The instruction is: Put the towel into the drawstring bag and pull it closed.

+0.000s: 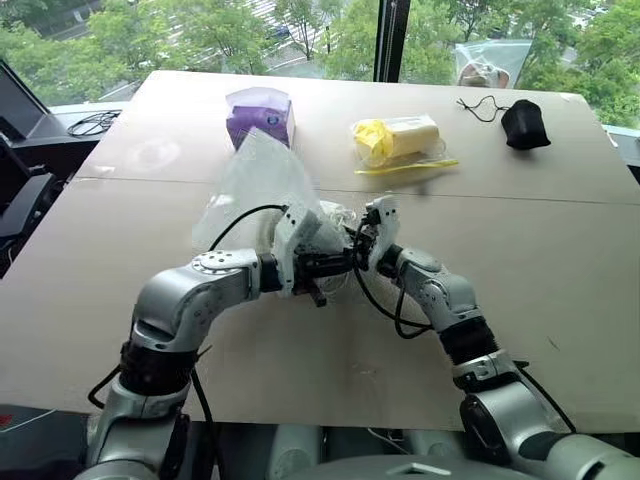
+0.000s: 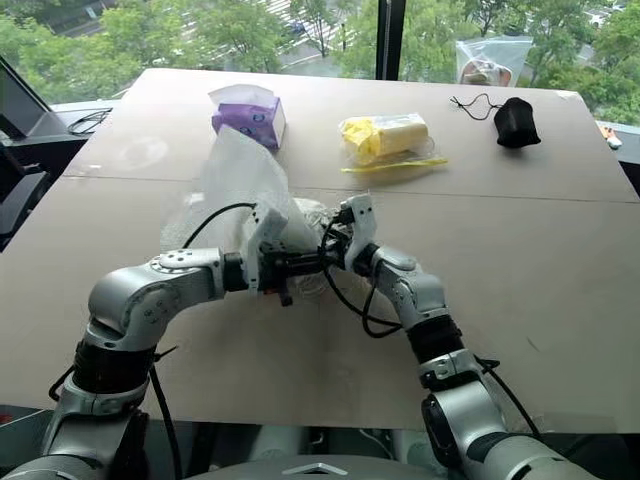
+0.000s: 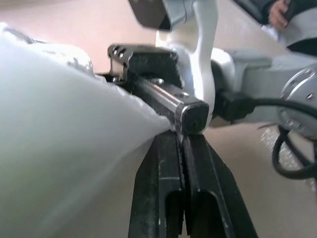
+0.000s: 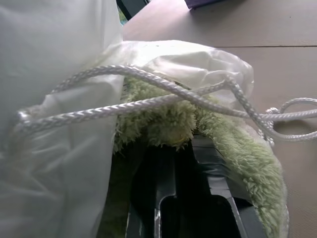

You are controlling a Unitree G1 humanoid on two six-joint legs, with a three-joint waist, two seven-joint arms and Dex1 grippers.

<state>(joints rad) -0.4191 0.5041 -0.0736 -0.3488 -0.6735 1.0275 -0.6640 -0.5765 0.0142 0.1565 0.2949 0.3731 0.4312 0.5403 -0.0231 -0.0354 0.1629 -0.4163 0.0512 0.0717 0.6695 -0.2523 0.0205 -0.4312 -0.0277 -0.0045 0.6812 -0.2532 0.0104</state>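
Next, my left gripper will rise a little and let go of the drawstring bag, so that it rests in front of the tissue box and zip bag [image 1: 306, 191].
The drawstring bag [image 1: 262, 185], milky thin plastic, lies on the table's middle with its mouth toward me. My left gripper [image 3: 183, 148] is shut on a pinch of the bag's film at the mouth. In the head views both grippers meet there, the left gripper [image 1: 340, 264] coming from the left and the right gripper [image 1: 355, 245] from the right. The pale green fluffy towel [image 4: 163, 119] sits in the bag's mouth, draped over the tips of my right gripper [image 4: 181, 158], which is shut on it. White cord drawstrings [image 4: 148, 101] cross over the towel.
At the table's far side stand a purple tissue box [image 1: 260, 115], a clear zip bag with yellow cloth [image 1: 400, 140] and a black pouch with cord [image 1: 525, 125]. Another clear bag [image 1: 490, 62] leans at the window. A person's hand [image 3: 280, 12] shows beyond the table.
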